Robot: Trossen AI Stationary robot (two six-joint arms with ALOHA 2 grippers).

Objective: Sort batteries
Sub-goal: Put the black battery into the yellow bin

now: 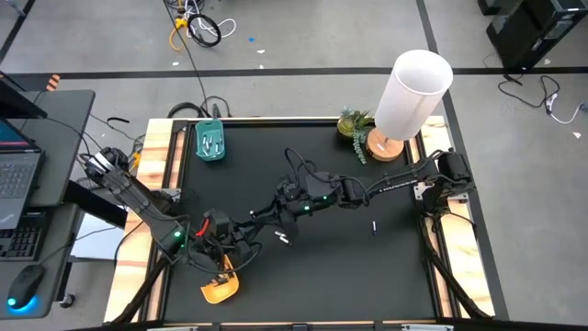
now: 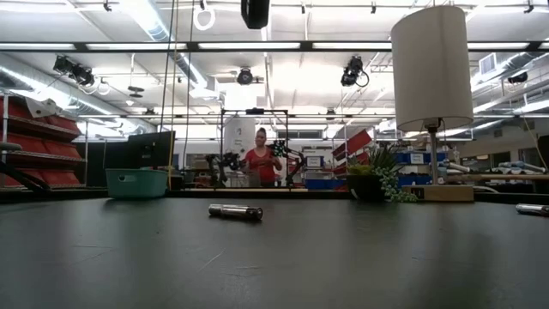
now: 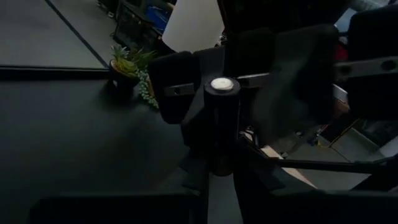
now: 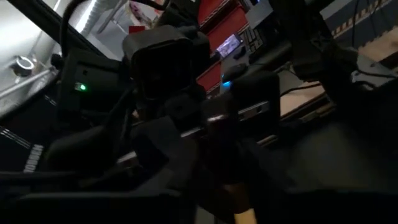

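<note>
Next, my left gripper lets go of the dark battery, and I need to leave it in the near half of the yellow tray (image 1: 223, 279).
My left gripper (image 1: 235, 230) hovers above the table's near-left part, just above the yellow tray (image 1: 220, 291), and is shut on a dark battery (image 3: 222, 124) with a pale end. My right gripper (image 1: 257, 217) reaches across from the right and meets it tip to tip. Its open fingers (image 3: 177, 93) stand either side of the battery's free end, whose pale tip (image 4: 242, 214) shows in the right wrist view. Two loose batteries (image 1: 283, 238) (image 1: 375, 226) lie on their sides on the black table. Pale batteries (image 1: 211, 143) lie in the teal tray (image 1: 209, 156) at the far left. My left gripper pinches the dark battery between its two fingers at the lower end (image 3: 217, 167). The battery stands up across the fingers, with its pale end (image 3: 222, 84) free and towards the wrist camera. It is lifted clear of the table.
A white lamp (image 1: 411, 92) on a wooden base and a small potted plant (image 1: 354, 124) stand at the table's far right. The low view shows one battery (image 2: 235, 211) lying mid-table and another (image 2: 532, 209) at the right. A person (image 2: 260, 163) stands far behind the table.
</note>
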